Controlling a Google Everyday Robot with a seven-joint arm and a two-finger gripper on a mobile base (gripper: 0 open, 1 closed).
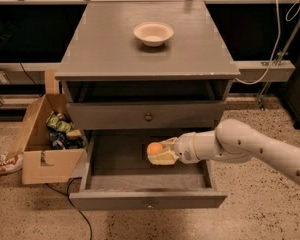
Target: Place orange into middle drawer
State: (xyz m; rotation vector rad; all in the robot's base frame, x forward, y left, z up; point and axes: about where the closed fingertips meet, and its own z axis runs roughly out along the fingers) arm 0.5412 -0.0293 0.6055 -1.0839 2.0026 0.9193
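Note:
Next, my gripper releases the orange on the open drawer's bottom near its middle (157, 157), below the closed grey drawer front.
The orange (153, 148) is a small round fruit held between the pale fingers of my gripper (157, 154). The gripper is shut on it and reaches in from the right on a white arm (240, 144). It hangs low inside the open middle drawer (147, 200), just above the drawer's floor (115, 156) and near its middle. I cannot tell whether the orange touches the floor. The drawer is pulled out towards me, with a small pale knob on its front.
A closed grey drawer front with a darker knob (148, 117) is above the open drawer. A white bowl (153, 33) stands on the cabinet top. An open cardboard box (45, 144) with packets stands on the floor at the left. A cable (77, 209) runs across the floor.

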